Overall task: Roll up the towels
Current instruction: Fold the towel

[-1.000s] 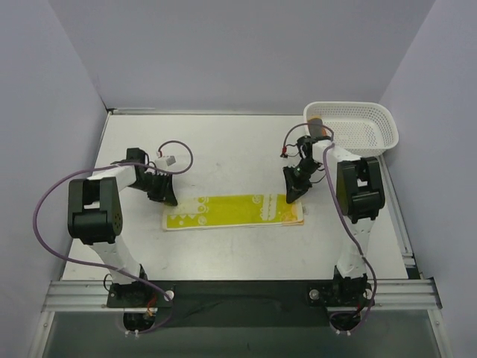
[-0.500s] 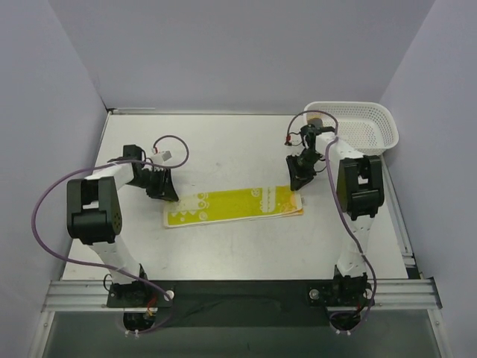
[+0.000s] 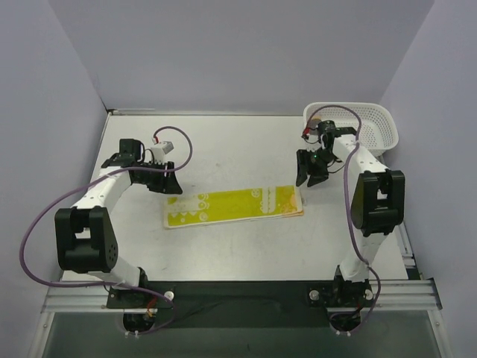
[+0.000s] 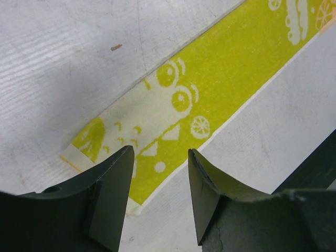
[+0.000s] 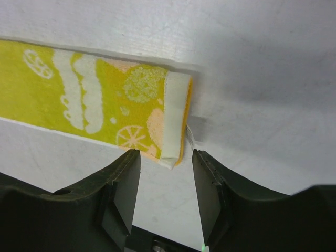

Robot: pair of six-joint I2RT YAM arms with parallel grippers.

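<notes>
The white turned-over edge [image 3: 299, 200] [image 5: 176, 132] of the pale yellow towel, at the end nearest the basket, will be gripped by my right gripper so that I can start the roll.
The yellow-green towel with white prints [image 3: 235, 206] lies flat on the table, folded into a long narrow strip. Its left end shows in the left wrist view [image 4: 184, 105]. Its right end, with a short turned-over edge, shows in the right wrist view [image 5: 105, 100]. My left gripper [image 3: 165, 183] is open and empty just above the strip's left end [image 4: 160, 173]. My right gripper [image 3: 311, 170] is open and empty just beyond the right end [image 5: 165, 173]. A small orange-brown shape [image 3: 316, 118] sits at the basket's left corner; I cannot tell if it is the orange towel.
A white mesh basket [image 3: 373, 134] stands at the back right, close behind my right arm. Purple cables loop off both arms. Purple walls close in the table on three sides.
My right gripper has let go of the towel's right end and moved up and back toward the basket. My left gripper has drawn back slightly from the left end. The towel lies flat.
</notes>
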